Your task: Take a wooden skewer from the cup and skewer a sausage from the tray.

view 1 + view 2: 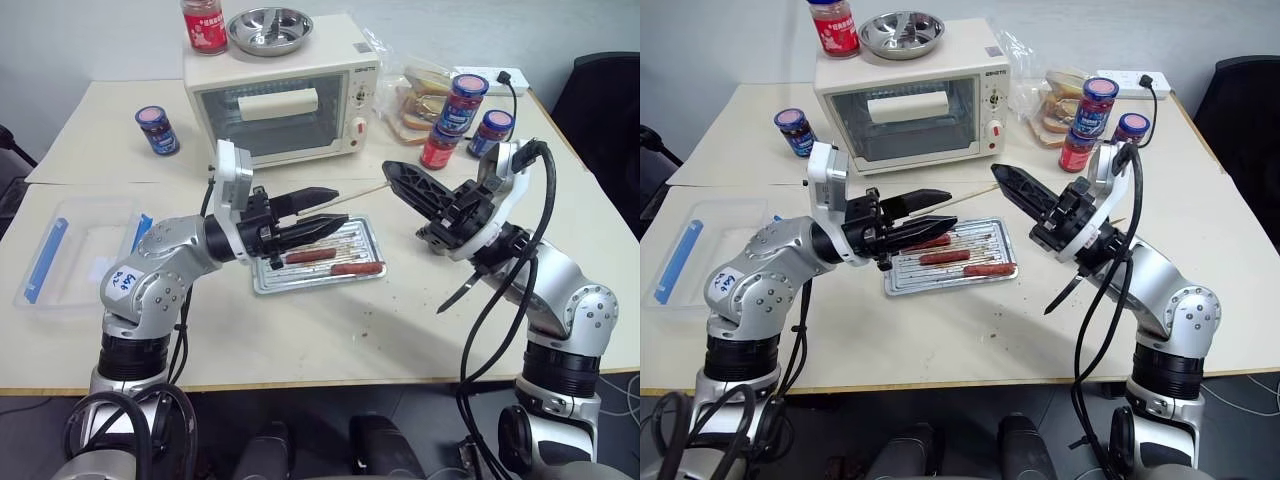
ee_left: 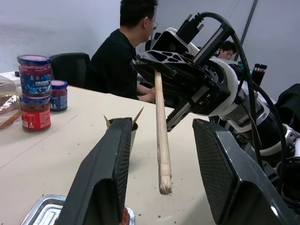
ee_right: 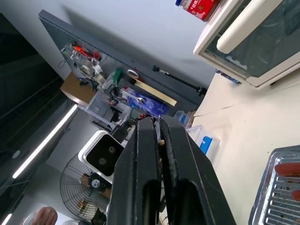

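Note:
Next, my left gripper takes the skewer's blunt end point(image 2: 164, 180) before the skewer goes into a sausage, as the skewer's pointed end is inside my right gripper.
My right gripper point(image 1: 391, 172) is shut on one end of a thin wooden skewer point(image 1: 364, 192), held level above the table. The stick reaches across into the gap between the fingers of my left gripper point(image 1: 340, 207). In the left wrist view the skewer point(image 2: 161, 140) stands between the two fingers point(image 2: 105, 178) with space on both sides, so that gripper is open around it. Under the left gripper lies the silvery tray point(image 1: 371, 240) with sausages point(image 1: 310, 256) point(image 1: 357, 268) on its ridged bottom. The grey cup point(image 2: 134, 131), with pointed skewer tips above its rim, peeks out behind a left finger.
A toaster oven point(image 1: 280, 95) stands behind the tray, with a steel bowl point(image 1: 268, 30) and a red jar point(image 1: 203, 25) on top. Blue-wrapped jars point(image 1: 158, 130) point(image 1: 462, 105) stand left and right. A clear plastic box point(image 1: 70, 250) is far left. A person point(image 2: 119, 61) sits beyond the table.

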Motion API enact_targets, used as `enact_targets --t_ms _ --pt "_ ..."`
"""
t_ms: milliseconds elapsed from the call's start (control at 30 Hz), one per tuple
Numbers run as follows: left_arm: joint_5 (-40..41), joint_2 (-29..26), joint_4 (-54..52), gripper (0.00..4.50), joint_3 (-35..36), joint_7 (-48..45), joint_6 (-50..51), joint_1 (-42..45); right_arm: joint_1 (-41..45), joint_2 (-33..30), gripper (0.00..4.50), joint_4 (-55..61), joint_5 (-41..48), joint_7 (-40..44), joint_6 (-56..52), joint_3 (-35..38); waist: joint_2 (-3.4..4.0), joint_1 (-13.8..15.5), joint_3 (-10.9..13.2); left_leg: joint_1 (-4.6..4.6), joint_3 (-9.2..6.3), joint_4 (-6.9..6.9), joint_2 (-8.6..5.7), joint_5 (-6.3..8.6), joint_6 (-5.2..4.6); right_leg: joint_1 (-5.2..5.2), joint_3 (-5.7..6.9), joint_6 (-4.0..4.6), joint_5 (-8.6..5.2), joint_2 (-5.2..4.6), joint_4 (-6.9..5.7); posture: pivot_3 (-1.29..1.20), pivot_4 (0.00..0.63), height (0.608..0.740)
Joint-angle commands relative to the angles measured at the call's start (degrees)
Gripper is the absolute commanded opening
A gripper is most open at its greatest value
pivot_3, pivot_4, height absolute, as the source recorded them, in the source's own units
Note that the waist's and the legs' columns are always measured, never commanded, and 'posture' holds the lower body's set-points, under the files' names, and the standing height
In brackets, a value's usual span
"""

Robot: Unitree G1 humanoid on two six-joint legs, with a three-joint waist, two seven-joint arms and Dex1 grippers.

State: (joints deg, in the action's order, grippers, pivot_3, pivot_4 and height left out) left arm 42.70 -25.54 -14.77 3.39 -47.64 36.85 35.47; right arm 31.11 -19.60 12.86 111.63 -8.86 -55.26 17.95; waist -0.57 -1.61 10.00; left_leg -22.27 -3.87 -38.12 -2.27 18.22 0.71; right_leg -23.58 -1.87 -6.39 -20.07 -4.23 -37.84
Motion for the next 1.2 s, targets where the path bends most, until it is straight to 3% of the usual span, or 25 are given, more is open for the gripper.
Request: enact_targets --t_ms 33,700,900,1100,1200 --pt "-0.24 -0.67 -0.89 1.19 -0.32 -0.56 -0.5 0.5 -0.48 -0.63 0.0 1.68 1.37 1.58 -0.57 0.27 0.0 0.0 0.0 0.0 0.0 0.0 0.0 0.0 0.0 0.0 0.0 0.0 0.0 0.0 0.0 0.0 0.15 0.74" --pt "0.32 0.03 -1.34 1.19 -0.48 0.87 0.17 0.62 -0.69 0.35 0.0 1.73 1.37 0.98 0.48 -0.1 0.0 0.0 0.0 0.0 0.0 0.01 0.0 0.0 0.0 0.0 -0.01 0.0 0.0 0.0 0.02 0.0 0.15 0.74" --pt "1.55 1.18 -1.43 0.03 0.32 2.01 0.37 0.64 -0.62 0.5 0.0 1.59 1.37 0.74 0.96 -0.08 0.0 -0.01 0.0 0.0 0.0 0.01 0.0 0.0 0.0 0.0 -0.01 0.0 0.0 0.0 0.04 0.0 0.15 0.74" --pt "2.23 1.39 -1.5 0.03 0.47 2.89 1.37 1.03 -0.72 0.51 0.0 1.57 1.37 0.44 1.35 -0.19 0.0 0.0 0.0 0.0 0.0 0.01 0.0 0.0 0.0 0.0 -0.01 0.0 0.0 0.0 0.04 0.0 0.15 0.74" --pt "2.91 1.56 -1.44 0.69 0.65 2.97 1.74 1.1 -0.74 0.56 0.0 1.67 1.37 0.29 1.52 -0.37 0.0 0.0 0.0 0.0 0.0 0.01 0.0 0.0 0.0 0.0 -0.01 0.0 0.0 0.0 0.04 0.0 0.15 0.74"
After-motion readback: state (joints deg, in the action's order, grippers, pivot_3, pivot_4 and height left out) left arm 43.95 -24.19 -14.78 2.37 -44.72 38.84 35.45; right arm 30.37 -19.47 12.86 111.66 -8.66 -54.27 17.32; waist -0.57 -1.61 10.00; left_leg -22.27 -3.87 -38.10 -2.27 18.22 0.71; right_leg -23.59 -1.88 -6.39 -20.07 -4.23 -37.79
